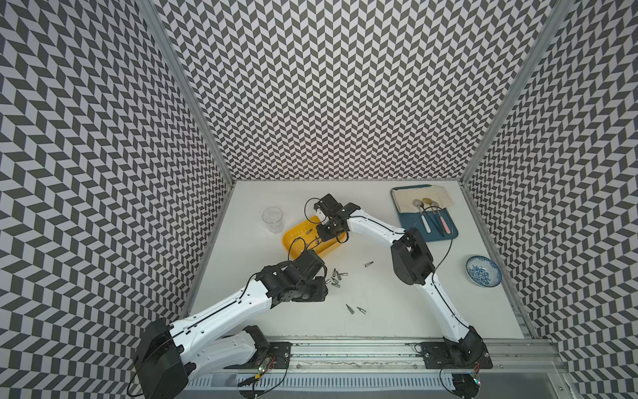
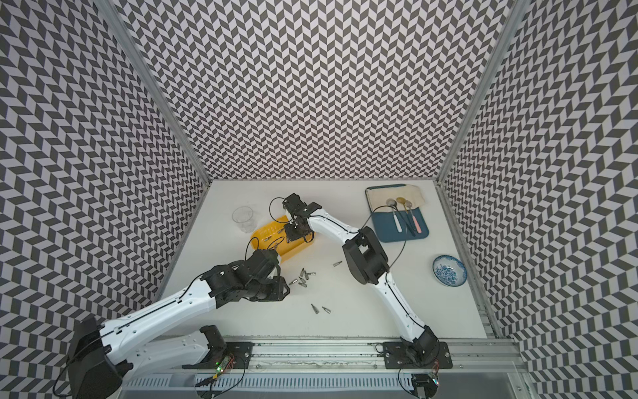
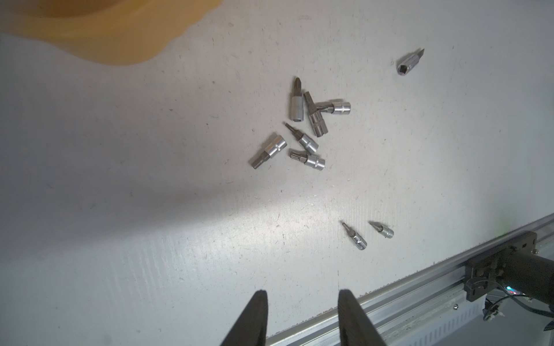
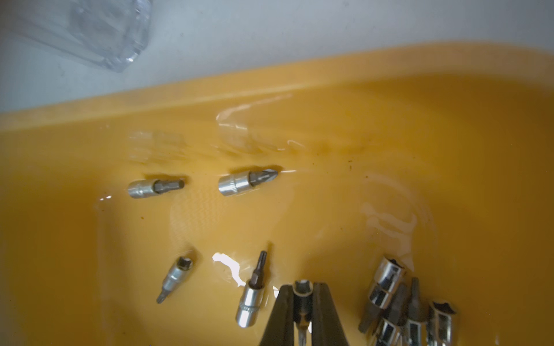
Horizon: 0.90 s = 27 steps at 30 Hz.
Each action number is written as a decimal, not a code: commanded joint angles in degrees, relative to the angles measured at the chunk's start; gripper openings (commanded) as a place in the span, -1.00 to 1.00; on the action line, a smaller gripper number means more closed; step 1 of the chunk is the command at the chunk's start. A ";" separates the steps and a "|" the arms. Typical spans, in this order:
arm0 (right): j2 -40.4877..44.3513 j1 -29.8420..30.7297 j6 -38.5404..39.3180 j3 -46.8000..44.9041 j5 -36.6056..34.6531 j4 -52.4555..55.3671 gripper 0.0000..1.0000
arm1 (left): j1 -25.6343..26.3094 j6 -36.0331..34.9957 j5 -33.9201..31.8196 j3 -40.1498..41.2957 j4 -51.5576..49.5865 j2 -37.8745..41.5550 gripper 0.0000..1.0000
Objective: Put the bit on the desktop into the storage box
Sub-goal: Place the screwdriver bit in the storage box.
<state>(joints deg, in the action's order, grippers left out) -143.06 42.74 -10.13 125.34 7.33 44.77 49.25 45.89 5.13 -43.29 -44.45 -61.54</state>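
Observation:
Next, my left gripper grips the thick silver end (image 1: 351, 311) (image 3: 358, 241) of the longer bit in the pair that is nearest the aluminium rail.
The yellow storage box (image 1: 289, 239) (image 2: 259, 238) stands on the white desktop (image 1: 397, 311) left of centre, with several bits lying in it (image 4: 248, 182). My right gripper (image 4: 302, 286) hangs just above the box floor, shut on a silver bit (image 4: 302, 295) held upright between its fingers. On the desktop a cluster of bits (image 1: 336, 278) (image 3: 305, 131) lies in front of the box, a single one (image 1: 368, 264) to the right, and two more (image 1: 355, 309) nearer the front. My left gripper (image 3: 302, 295) hovers open and empty beside the cluster.
A clear glass cup (image 1: 272, 217) stands left of the box. A blue tray (image 1: 445, 235) with a cloth and spoons sits at the back right, a blue-patterned bowl (image 1: 483, 271) at the right edge. An aluminium rail (image 1: 345, 349) runs along the front; patterned walls enclose the other sides.

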 commanded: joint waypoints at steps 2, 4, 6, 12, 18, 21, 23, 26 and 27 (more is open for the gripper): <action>-1.86 0.33 0.81 1.67 -1.22 -1.10 -1.00 | 3.94 0.78 -0.83 -0.99 3.79 -3.35 -0.15; -2.04 0.28 0.90 1.67 -1.57 -0.93 -0.99 | 5.88 0.61 -0.68 -1.18 5.23 -5.26 -0.14; -2.12 0.28 1.15 1.69 -1.99 -0.84 -0.95 | 7.44 0.13 -0.34 -1.33 6.19 -7.32 -0.14; -1.65 0.33 1.24 1.75 -2.42 -0.65 -0.63 | 10.93 -0.14 -1.78 -3.70 7.04 -11.72 -0.14; -0.18 0.13 0.59 2.10 0.47 -1.71 -0.35 | 12.50 -0.11 -1.68 -5.99 6.88 -15.16 -0.14; 0.82 0.06 0.36 2.22 0.85 -1.75 -0.28 | 13.44 0.58 -2.97 -7.11 5.44 -17.31 -0.14; 1.74 -0.03 0.37 1.98 1.00 -1.87 -0.21 | 13.91 1.01 -3.35 -7.62 5.34 -18.35 -0.14; 3.34 -0.11 0.37 1.80 1.03 -1.88 -0.06 | 14.36 1.80 -3.85 -8.39 5.33 -19.62 -0.13; 4.03 -0.24 0.37 1.79 1.03 -1.96 -0.03 | 14.42 1.92 -3.90 -8.68 5.30 -20.10 -0.13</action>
<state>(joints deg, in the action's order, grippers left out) -143.26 42.70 -9.50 126.06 7.94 44.53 63.18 46.85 2.68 -49.87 -38.63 -80.86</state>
